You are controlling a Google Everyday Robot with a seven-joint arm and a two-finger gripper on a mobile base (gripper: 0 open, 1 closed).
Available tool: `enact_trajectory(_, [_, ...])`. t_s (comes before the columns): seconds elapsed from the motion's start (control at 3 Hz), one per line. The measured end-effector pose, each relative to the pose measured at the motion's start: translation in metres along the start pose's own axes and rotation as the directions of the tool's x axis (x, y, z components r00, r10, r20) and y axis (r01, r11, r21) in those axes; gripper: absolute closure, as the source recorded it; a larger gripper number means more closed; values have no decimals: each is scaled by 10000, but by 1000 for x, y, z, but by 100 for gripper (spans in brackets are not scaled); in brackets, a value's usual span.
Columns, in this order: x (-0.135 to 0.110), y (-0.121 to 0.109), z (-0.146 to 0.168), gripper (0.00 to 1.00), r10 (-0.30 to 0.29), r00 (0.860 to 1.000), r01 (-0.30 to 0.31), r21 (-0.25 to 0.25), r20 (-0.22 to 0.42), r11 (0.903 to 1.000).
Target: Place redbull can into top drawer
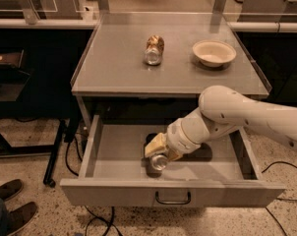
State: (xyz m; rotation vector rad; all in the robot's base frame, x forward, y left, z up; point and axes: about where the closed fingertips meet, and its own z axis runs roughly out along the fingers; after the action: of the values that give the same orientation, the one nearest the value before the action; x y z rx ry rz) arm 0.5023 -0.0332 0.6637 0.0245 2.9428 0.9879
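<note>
My gripper is going to let go of the redbull can on the drawer's bottom, close behind the front panel [162,159] that has the dark handle. The can is still held a little too high for letting go and needs to be lowered first.
The top drawer [114,193] is pulled open below the grey table, with its dark curved handle [173,199] at the front. My gripper [157,154] reaches down into the drawer from the right, at its middle. It is shut on the redbull can [159,162], whose shiny metal end faces the camera. The can lies low, at or just above the drawer floor near the front panel. The gripper and wrist hide most of the can's body.
A brown-and-gold can [154,49] lies on its side on the grey table top [114,68]. A cream bowl [214,52] sits to its right. My white arm [247,117] crosses the drawer's right side. A person's shoes [6,205] and cables are on the floor at left.
</note>
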Motion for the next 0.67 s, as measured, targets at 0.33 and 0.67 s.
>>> enact_trajectory(0.33, [-4,-6,4,100,162,9999,-162,-65,45,9998])
enact_trajectory(0.67, [-13,-14,3,100,346,9989,-342,-140,311,9993])
